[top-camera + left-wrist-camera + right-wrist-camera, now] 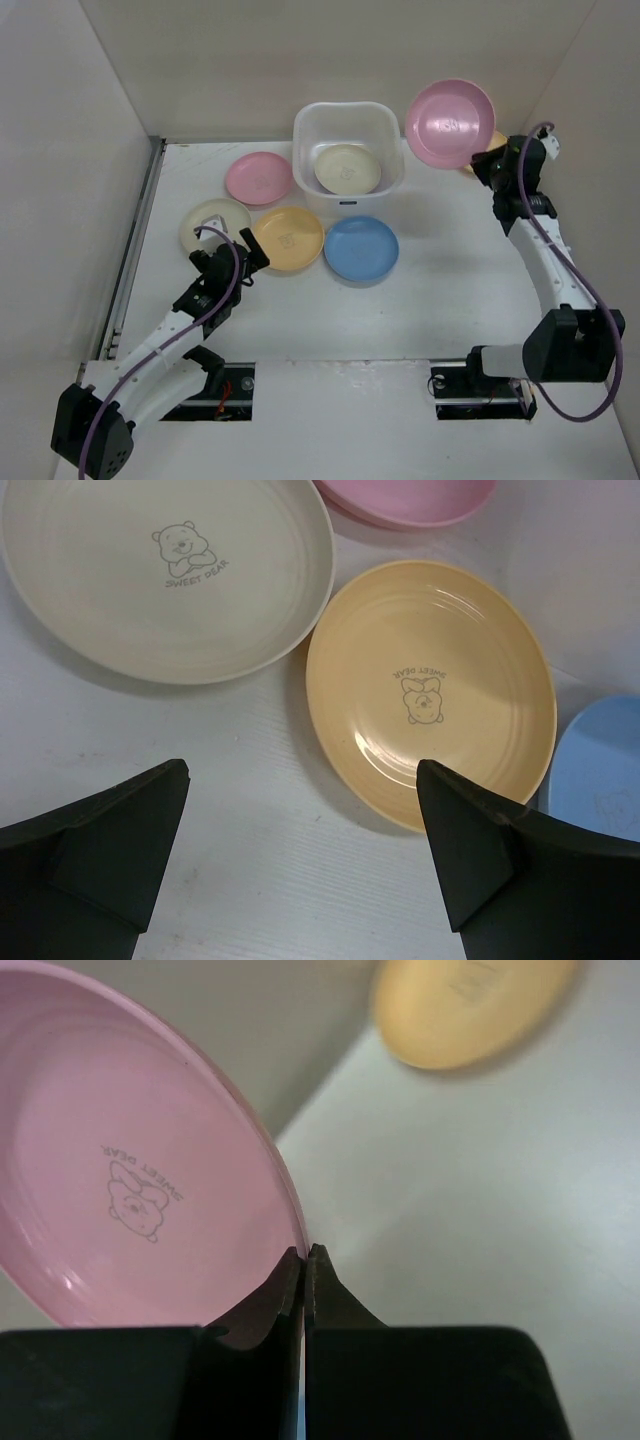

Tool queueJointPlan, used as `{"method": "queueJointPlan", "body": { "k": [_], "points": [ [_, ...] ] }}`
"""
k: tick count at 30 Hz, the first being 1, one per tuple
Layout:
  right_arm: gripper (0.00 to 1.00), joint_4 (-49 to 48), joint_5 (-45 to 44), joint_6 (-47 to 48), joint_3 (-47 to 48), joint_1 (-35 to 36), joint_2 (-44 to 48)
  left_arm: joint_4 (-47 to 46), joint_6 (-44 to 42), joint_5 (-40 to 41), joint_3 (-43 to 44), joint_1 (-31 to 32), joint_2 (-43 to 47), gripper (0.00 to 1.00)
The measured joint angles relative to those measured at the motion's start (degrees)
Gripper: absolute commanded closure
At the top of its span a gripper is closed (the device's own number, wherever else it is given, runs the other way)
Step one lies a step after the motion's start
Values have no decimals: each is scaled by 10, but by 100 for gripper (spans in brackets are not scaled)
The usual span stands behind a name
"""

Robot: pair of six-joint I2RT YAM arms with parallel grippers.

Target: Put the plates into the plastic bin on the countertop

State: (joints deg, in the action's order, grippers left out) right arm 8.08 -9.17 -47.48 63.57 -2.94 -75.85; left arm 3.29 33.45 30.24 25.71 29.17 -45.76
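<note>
Next, my right gripper releases the pink plate on top of the cream plate inside the plastic bin (346, 165). The pink plate is tilted in the air beside the bin.
My right gripper (487, 160) is shut on the rim of a pink plate (450, 123) and holds it tilted in the air, right of the plastic bin (394, 172); the wrist view shows that plate (130, 1180) pinched between the fingers. A cream plate (347, 168) lies in the bin. On the countertop (440, 270) lie a second pink plate (259, 177), a cream plate (213, 226), a yellow-orange plate (289, 238) and a blue plate (361, 248). My left gripper (232, 268) is open, low over the countertop just in front of the yellow-orange plate (430, 680) and the cream plate (165, 570).
Another yellow-orange plate (492, 141) lies at the back right behind my right gripper, also in the right wrist view (470, 1005). White walls close in the back and both sides. A grey rail (135, 250) runs along the left edge.
</note>
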Motion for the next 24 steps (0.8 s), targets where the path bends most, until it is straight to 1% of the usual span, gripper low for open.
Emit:
{"method": "queueJointPlan", "body": {
  "k": [2,5,8,10,14,17,21,24],
  "points": [
    [100,7,3,16,63,34,-9,0,1,0,0,0,0,0],
    [100,8,9,39,155,96,-50,1,3,0,0,-2,3,0],
    [100,15,19,60,238,151,-114,4,10,4,-2,-9,5,0],
    [100,27,23,74,287,174,-168,5,17,10,-9,-17,11,0],
    [100,62,20,103,382,200,-286,17,27,17,-20,-39,26,0],
    [99,85,15,124,420,209,-358,27,31,18,-24,-53,38,0],
    [99,121,8,149,455,217,-431,39,37,20,-28,-64,55,0],
    [96,146,-3,167,478,222,-465,44,44,22,-28,-69,61,0]
  ]
}}
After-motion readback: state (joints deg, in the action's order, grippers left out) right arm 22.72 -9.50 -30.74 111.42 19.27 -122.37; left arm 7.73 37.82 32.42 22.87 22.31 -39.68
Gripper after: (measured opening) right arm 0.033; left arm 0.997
